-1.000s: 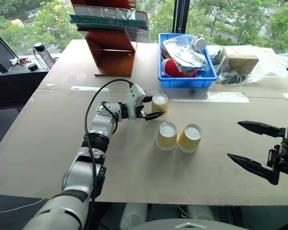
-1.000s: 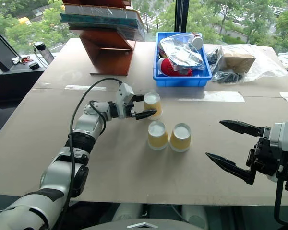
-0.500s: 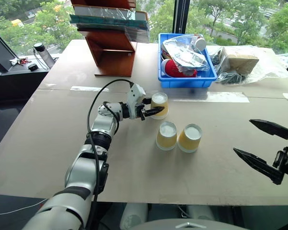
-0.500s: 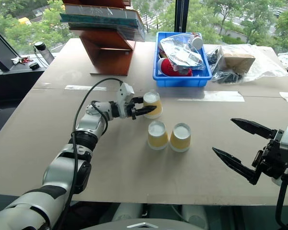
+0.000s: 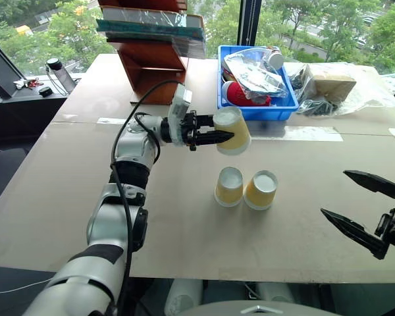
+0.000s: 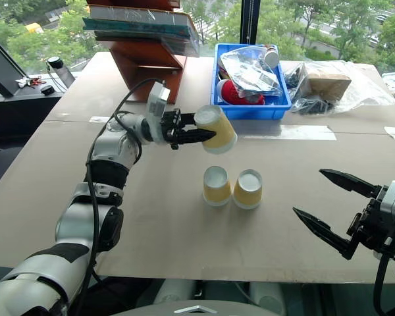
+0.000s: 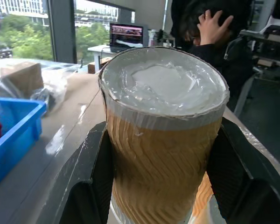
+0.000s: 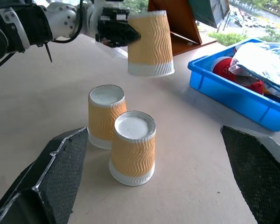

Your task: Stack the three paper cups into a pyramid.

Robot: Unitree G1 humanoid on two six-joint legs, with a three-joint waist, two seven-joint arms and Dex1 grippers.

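Observation:
The lifted paper cup, now behind and above the pair, will be let go by my left gripper across the upturned bottoms of the paper cup pair point(image 5: 251, 182).
Two paper cups point(image 5: 228, 185) point(image 5: 260, 189) stand upside down, side by side and touching, in the middle of the table. The third paper cup point(image 5: 232, 130) hangs in the air behind and above them, slightly tilted with its white base up. My left gripper point(image 5: 217, 137) is shut on its ribbed side. In the left wrist view the black fingers point(image 7: 91, 186) press that cup point(image 7: 163, 135) from both sides. My right gripper point(image 5: 334, 193) stands open and empty, low at the right and apart from the cups. Its view takes in the cup pair point(image 8: 105, 114) and the lifted cup point(image 8: 149, 44).
A blue bin point(image 5: 257, 113) of packaged items sits behind the lifted cup. A wooden rack point(image 5: 151, 72) stands at the back left, and a box in a plastic bag point(image 5: 329, 85) at the back right. A person point(image 7: 214, 18) sits beyond the table's right end.
My left gripper shut on the rear cup and lifted it off the table, turning to point more to the right. The two front cups stayed put, and the right gripper moved a little to the right.

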